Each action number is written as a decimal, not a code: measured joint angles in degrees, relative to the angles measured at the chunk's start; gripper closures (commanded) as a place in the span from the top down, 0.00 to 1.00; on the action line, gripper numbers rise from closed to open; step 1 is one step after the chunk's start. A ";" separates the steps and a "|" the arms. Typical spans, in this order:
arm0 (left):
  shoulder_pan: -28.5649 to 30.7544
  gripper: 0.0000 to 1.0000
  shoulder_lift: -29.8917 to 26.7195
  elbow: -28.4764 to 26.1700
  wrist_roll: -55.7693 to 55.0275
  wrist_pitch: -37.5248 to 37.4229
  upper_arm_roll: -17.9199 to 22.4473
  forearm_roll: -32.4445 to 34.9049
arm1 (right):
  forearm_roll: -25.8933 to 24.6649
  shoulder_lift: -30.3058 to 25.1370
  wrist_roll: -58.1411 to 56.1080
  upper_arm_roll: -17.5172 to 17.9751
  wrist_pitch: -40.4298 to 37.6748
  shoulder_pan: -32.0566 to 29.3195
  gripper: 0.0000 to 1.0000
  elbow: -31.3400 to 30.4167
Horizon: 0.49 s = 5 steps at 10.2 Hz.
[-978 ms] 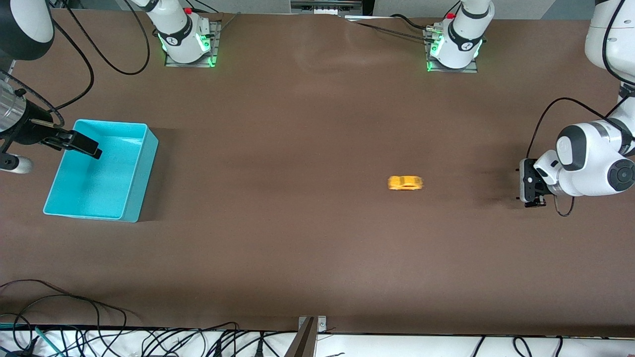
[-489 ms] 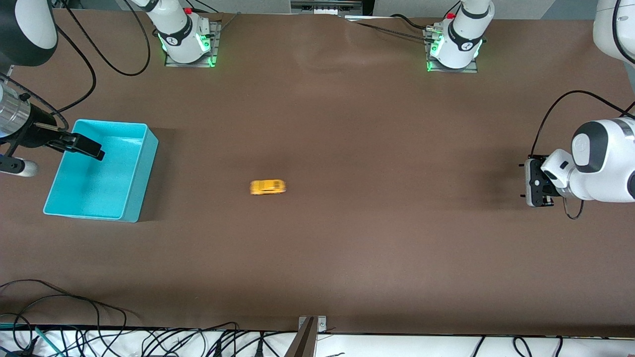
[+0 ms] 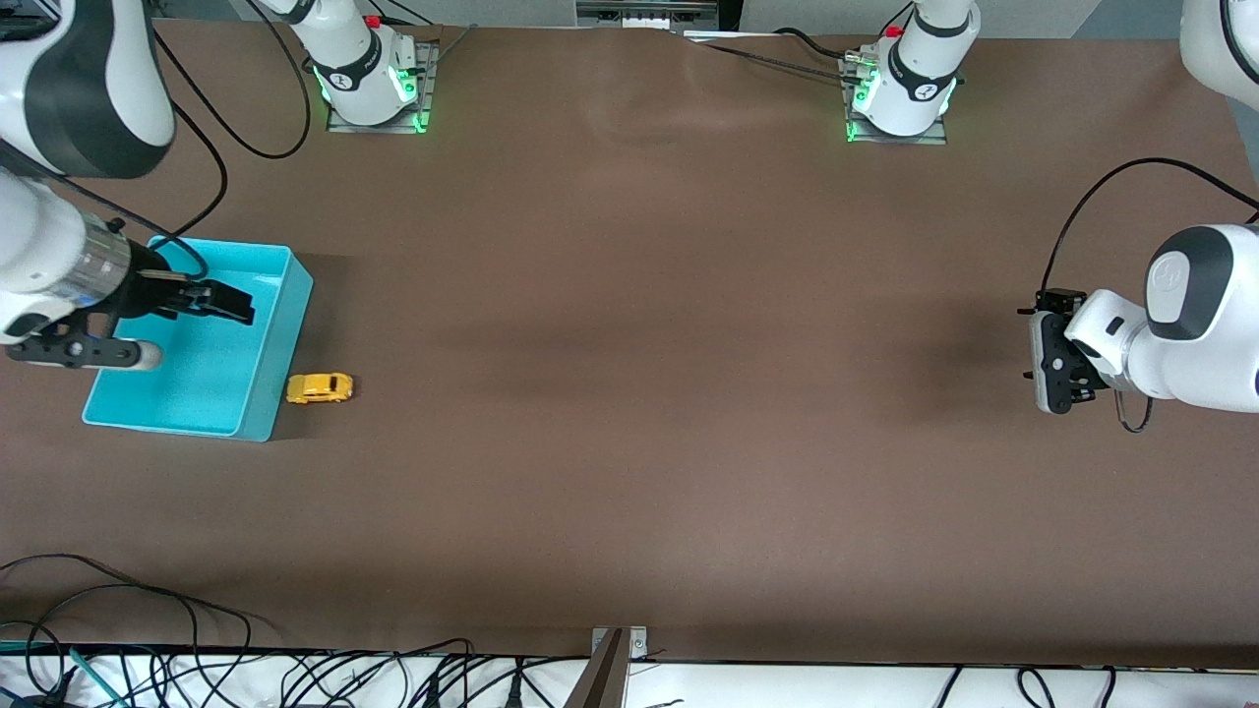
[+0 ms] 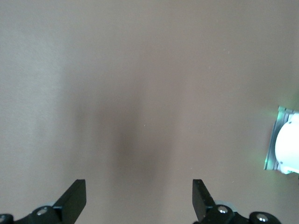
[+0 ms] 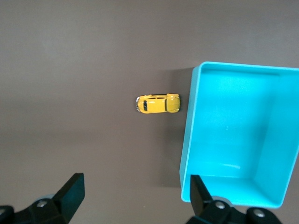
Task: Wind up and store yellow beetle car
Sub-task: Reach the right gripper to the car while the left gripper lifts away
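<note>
Next, I close my right gripper across the front half (image 3: 312, 388) (image 5: 164, 103) of the yellow beetle car, the end next to the turquoise bin, leaving the car's rear sticking out.
The yellow beetle car (image 3: 320, 387) stands on the brown table, up against the outer side wall of the turquoise bin (image 3: 291, 329), near the bin's corner nearer the front camera. It also shows in the right wrist view (image 5: 158, 103), beside the bin (image 5: 243, 135). My right gripper (image 3: 232, 304) hangs over the bin, open and empty (image 5: 135, 190). My left gripper (image 3: 1043, 364) hangs over bare table at the left arm's end, open and empty (image 4: 139, 195).
The bin is empty inside. The two arm bases (image 3: 372, 74) (image 3: 905, 84) with green lights stand along the table edge farthest from the front camera. Cables (image 3: 148, 629) lie along the edge nearest it.
The car has rolled across the table from the left arm's end to the bin's side. My right gripper has moved over the bin toward the car. The left gripper rose and shifted sideways.
</note>
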 measured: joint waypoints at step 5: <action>-0.10 1.00 -7.26 1.30 -23.10 -4.55 -9.03 0.01 | -2.18 4.83 -27.13 0.18 8.34 2.87 1.00 -4.47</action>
